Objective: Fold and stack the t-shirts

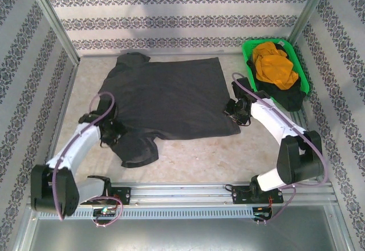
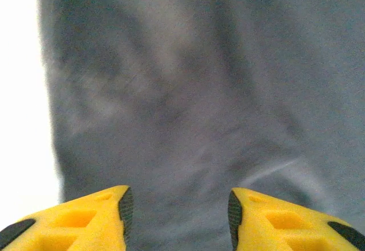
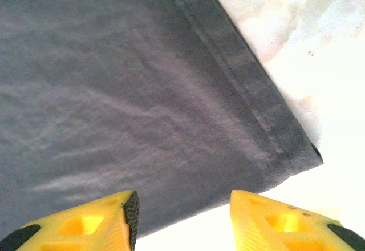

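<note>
The robot's left gripper hovers over flat cloth by the t-shirt's shoulder while the near sleeve sticks out, so it should pinch the sleeve's cuff corner (image 1: 125,164) before folding the t-shirt.
A dark charcoal grey t-shirt (image 1: 168,100) lies spread flat on the table, collar to the left and hem to the right. My left gripper (image 1: 109,131) hovers open over its near-left part by the sleeve, grey cloth (image 2: 188,102) under the yellow fingers (image 2: 97,217). My right gripper (image 1: 238,114) stands open at the near-right hem corner (image 3: 296,160), with nothing between its fingers (image 3: 108,222). A mustard orange t-shirt (image 1: 274,65) lies crumpled on a black t-shirt (image 1: 288,97) in the basket.
The bright green plastic basket (image 1: 303,74) sits at the back right corner. Patterned walls enclose the table (image 1: 199,160) on three sides. A metal rail (image 1: 182,191) with the arm bases runs along the near edge.
</note>
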